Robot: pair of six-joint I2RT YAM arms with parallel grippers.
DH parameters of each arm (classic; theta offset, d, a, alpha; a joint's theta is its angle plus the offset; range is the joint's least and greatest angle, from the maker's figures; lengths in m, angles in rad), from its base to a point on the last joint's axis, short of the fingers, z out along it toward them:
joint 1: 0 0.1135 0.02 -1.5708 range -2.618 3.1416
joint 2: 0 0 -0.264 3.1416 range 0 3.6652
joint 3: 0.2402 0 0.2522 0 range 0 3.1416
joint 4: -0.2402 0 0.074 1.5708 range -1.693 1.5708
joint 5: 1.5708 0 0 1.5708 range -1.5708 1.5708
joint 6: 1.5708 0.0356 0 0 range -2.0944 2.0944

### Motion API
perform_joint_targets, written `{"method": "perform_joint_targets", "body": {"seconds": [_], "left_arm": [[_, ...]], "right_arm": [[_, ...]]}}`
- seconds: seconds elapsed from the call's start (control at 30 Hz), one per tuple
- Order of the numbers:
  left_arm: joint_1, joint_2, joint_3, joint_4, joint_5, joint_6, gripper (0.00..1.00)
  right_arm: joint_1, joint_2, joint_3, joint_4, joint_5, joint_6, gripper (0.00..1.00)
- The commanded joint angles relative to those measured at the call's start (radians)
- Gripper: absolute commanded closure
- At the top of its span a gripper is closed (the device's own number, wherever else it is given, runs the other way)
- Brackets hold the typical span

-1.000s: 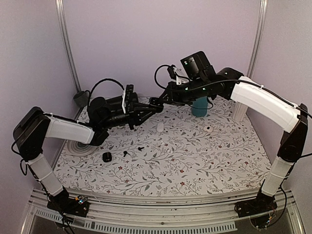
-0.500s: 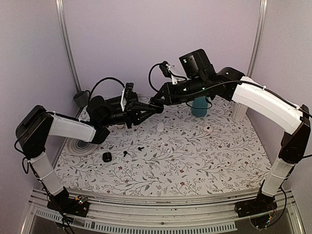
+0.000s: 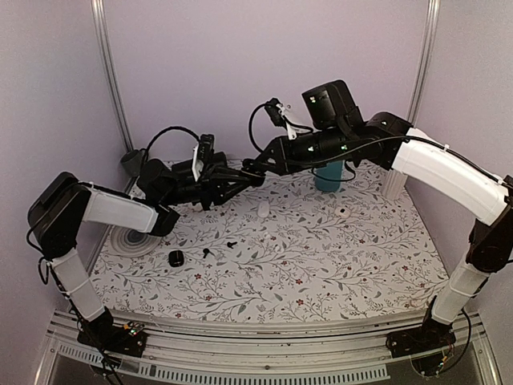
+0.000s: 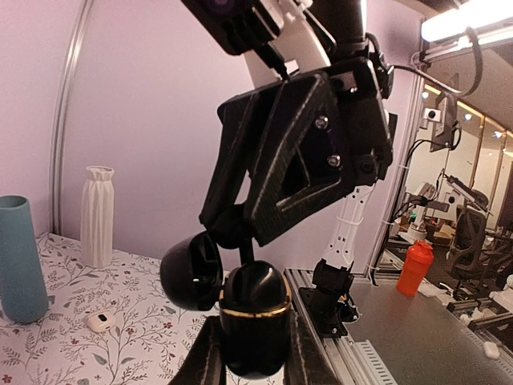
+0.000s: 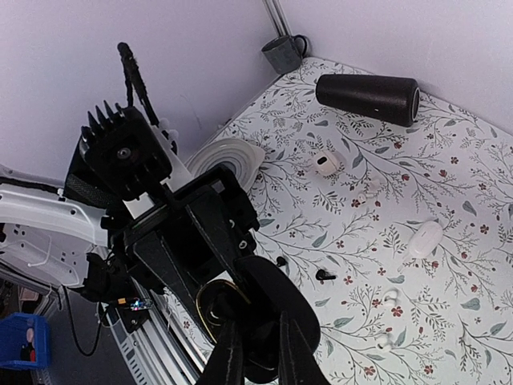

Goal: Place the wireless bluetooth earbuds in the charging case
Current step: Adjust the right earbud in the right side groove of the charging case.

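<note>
The black earbuds lie nearer the robot's left gripper, which holds the open charging case, so next the right gripper backs away and takes over the case body (image 3: 255, 177).
A black charging case (image 4: 255, 309) with a gold rim hangs in the air above the back of the table, its lid (image 4: 191, 273) swung open toward the back. My left gripper (image 4: 255, 357) is shut on the case body. My right gripper (image 5: 258, 353) is shut, and its thin fingertips (image 4: 244, 250) reach down into the open case (image 5: 210, 309); anything between them is hidden. In the top view the two grippers meet at the case (image 3: 255, 170). Two black wireless bluetooth earbuds (image 3: 232, 243) (image 3: 208, 252) lie on the floral cloth. White earbuds (image 5: 391, 298) (image 5: 383, 338) lie further right.
On the cloth are a small black case (image 3: 175, 257), a white closed case (image 3: 264, 208), a white open case (image 3: 343, 212), a teal vase (image 3: 327, 176), a white vase (image 3: 393, 184), a white plate (image 3: 132, 239), a grey mug (image 3: 132, 160) and a black cylinder (image 5: 369, 96).
The two grippers have stayed joined at the case. My left wrist has drifted a little to the left and back, and the right arm has followed it.
</note>
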Motion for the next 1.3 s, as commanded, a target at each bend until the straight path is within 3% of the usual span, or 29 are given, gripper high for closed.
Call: {"method": "perform_joint_targets", "body": {"seconds": [0.0, 0.53, 0.83, 1.03, 1.27], "left_arm": [[0.019, 0.006, 0.012, 0.121, 0.04, -0.043, 1.0], [0.02, -0.004, 0.009, 0.156, -0.009, -0.068, 1.0], [0.019, -0.007, 0.011, 0.166, -0.012, -0.071, 1.0], [0.019, -0.003, 0.008, 0.158, -0.001, -0.068, 1.0], [0.018, -0.002, -0.007, 0.15, -0.004, -0.057, 1.0]], "right_arm": [[0.005, -0.033, -0.024, 0.008, 0.009, -0.023, 0.94], [0.006, -0.005, -0.023, 0.01, -0.053, -0.07, 0.93], [0.007, -0.006, -0.014, -0.01, -0.018, -0.076, 0.82], [0.007, -0.017, 0.003, -0.007, -0.004, -0.074, 0.67], [0.007, -0.039, 0.008, 0.012, 0.009, -0.063, 0.61]]}}
